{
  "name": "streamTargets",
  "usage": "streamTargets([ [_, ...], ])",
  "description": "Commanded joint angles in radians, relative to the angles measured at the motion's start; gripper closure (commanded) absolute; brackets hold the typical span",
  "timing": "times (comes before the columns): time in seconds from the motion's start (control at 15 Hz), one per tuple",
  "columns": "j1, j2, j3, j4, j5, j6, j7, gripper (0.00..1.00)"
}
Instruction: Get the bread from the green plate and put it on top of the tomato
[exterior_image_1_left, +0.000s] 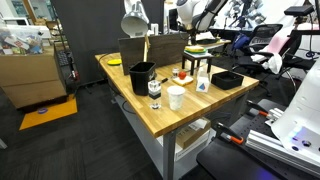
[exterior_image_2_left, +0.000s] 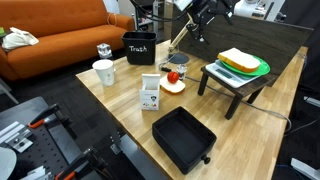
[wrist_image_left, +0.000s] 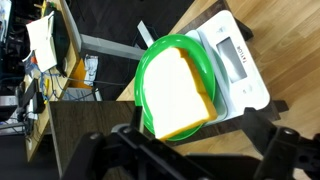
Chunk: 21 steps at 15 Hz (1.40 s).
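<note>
Next, I move my gripper to the bread's yellow-orange edge (exterior_image_1_left: 198, 41) (wrist_image_left: 205, 115) on the green plate and close it at the corner nearest my gripper.
The bread (wrist_image_left: 178, 95) is a pale slice with a yellow-orange edge. It lies on the lime-green plate (wrist_image_left: 148, 60), which rests on a white scale (wrist_image_left: 238, 62). In an exterior view the plate (exterior_image_2_left: 258, 70) and the bread (exterior_image_2_left: 238, 58) sit on a small black stand at the table's far side. The red tomato (exterior_image_2_left: 172, 76) sits on another slice of bread near the table's middle. It also shows in an exterior view (exterior_image_1_left: 183, 73). My gripper (wrist_image_left: 195, 160) is open and empty, and it hovers above and short of the plate. It also shows in an exterior view (exterior_image_2_left: 200, 27).
A black bin (exterior_image_2_left: 140, 47), a white cup (exterior_image_2_left: 103, 72), a white carton (exterior_image_2_left: 150, 93) and a black tray (exterior_image_2_left: 183, 137) stand on the wooden table. A clear shaker with a black band (exterior_image_1_left: 154, 92) is near the cup. An orange sofa (exterior_image_2_left: 60, 40) stands behind the table.
</note>
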<state>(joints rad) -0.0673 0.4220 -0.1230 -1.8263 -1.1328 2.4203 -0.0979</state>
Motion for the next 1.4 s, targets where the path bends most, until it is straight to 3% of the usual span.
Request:
streamTargets([
  [0.0, 0.015, 0.063, -0.011, 0.069, -0.088, -0.022, 0.061, 0.00],
  [0.27, 0.020, 0.141, -0.010, 0.121, -0.137, -0.056, 0.107, 0.00],
  [0.93, 0.017, 0.271, 0.000, 0.270, -0.112, -0.144, 0.127, 0.00],
  [1.33, 0.016, 0.304, 0.008, 0.287, -0.098, -0.152, 0.115, 0.00],
])
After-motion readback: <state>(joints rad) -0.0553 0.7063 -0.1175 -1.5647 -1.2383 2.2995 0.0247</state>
